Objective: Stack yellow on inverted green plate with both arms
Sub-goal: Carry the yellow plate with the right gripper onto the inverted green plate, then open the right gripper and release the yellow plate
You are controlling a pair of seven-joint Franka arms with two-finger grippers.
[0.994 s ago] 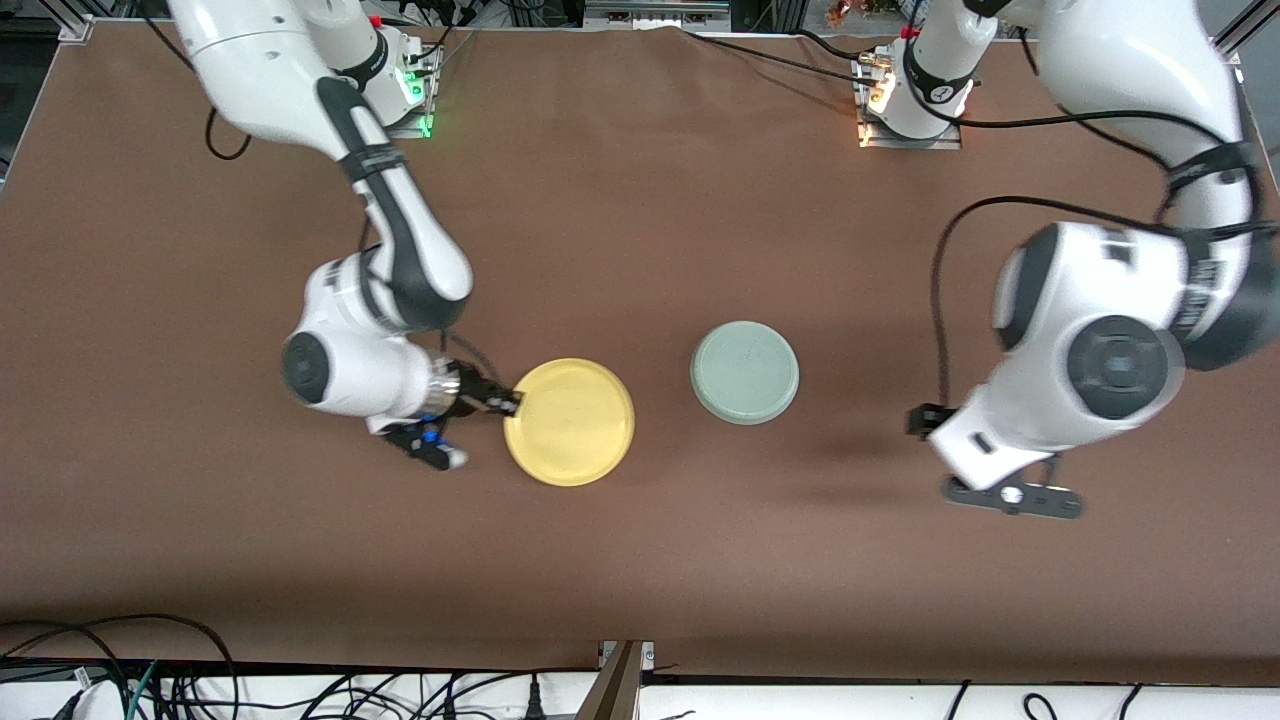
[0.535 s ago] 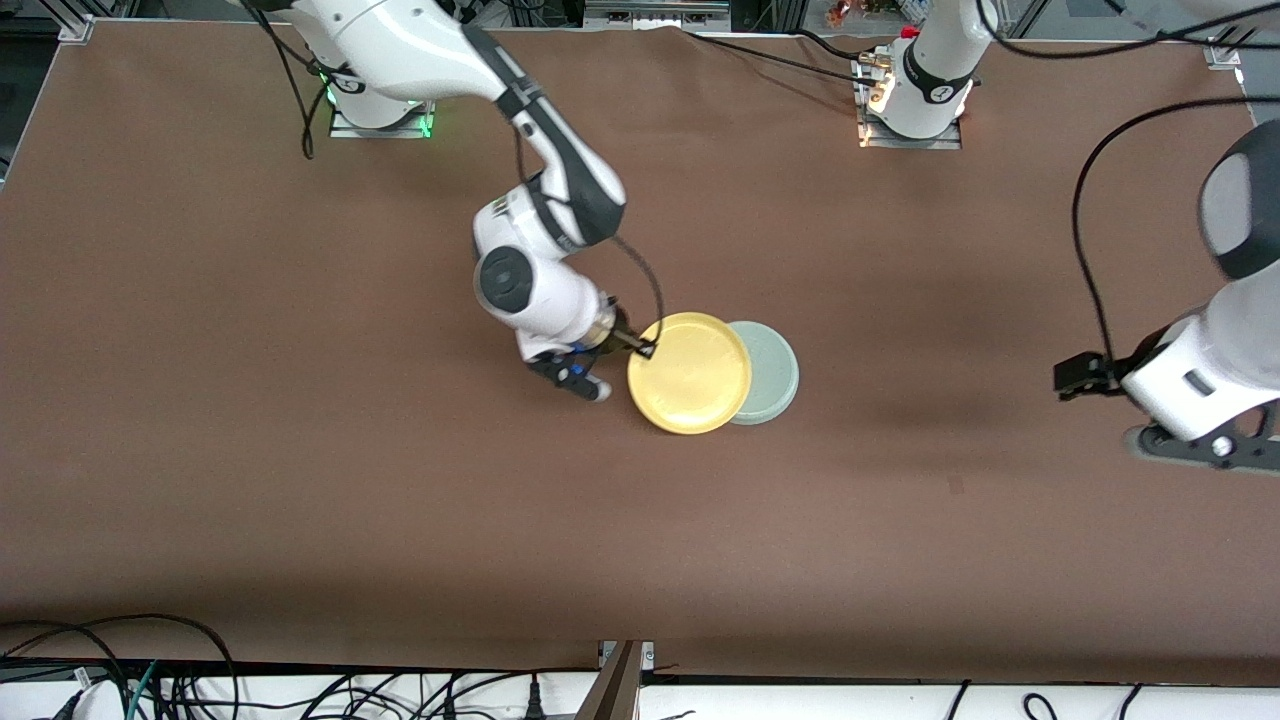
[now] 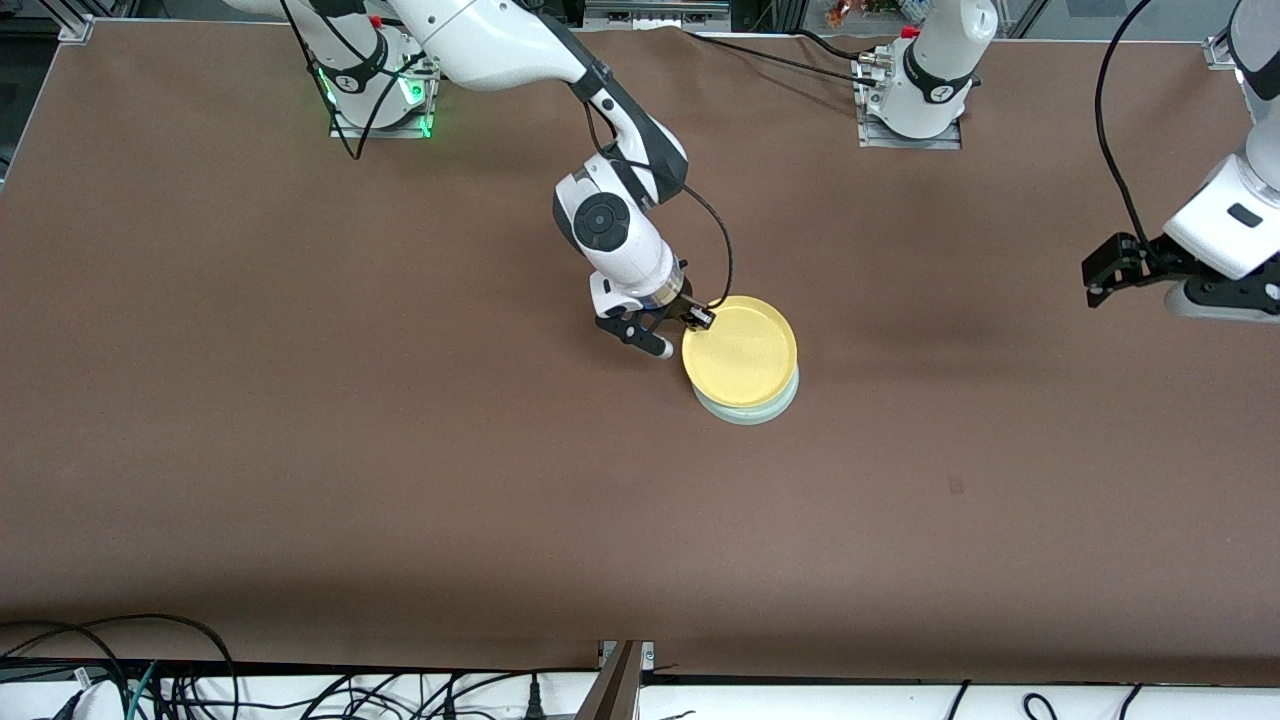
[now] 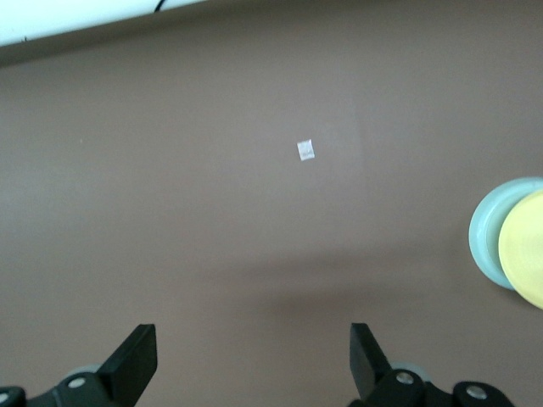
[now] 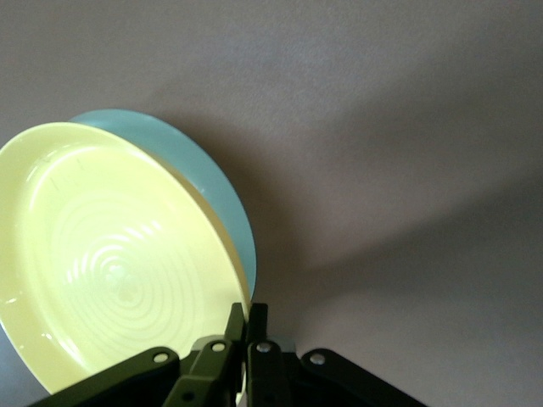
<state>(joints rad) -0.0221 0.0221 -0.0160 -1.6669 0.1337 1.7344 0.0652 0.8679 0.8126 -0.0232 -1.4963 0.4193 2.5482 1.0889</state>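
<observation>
Next, my right gripper drops the yellow plate squarely over the upturned base of the inverted green plate [image 3: 749, 358] [image 5: 140, 259].
The yellow plate [image 3: 740, 352] is upright and slightly tilted, and it covers nearly all of the inverted green plate [image 3: 752, 413] in the middle of the table. Only a thin green crescent shows on the side nearer the front camera. My right gripper [image 3: 700, 317] is shut on the yellow plate's rim at the side toward the right arm's end. In the right wrist view the fingers [image 5: 249, 314] pinch the rim of the yellow plate [image 5: 110, 271], with the green plate [image 5: 208, 174] showing under it. Whether the plates touch is unclear. My left gripper [image 3: 1093, 283] hangs open and empty over the left arm's end of the table [image 4: 252, 348].
The brown table [image 3: 400, 450] carries a small white speck [image 4: 306, 150]. The arm bases [image 3: 910, 100] stand along the table's edge farthest from the front camera. Cables [image 3: 150, 670] lie off the table's edge nearest that camera. The left wrist view catches both plates [image 4: 488, 242] at its edge.
My right gripper has carried the yellow plate from the right arm's end of the table to over the green plate. The left arm has drawn back toward its own end.
</observation>
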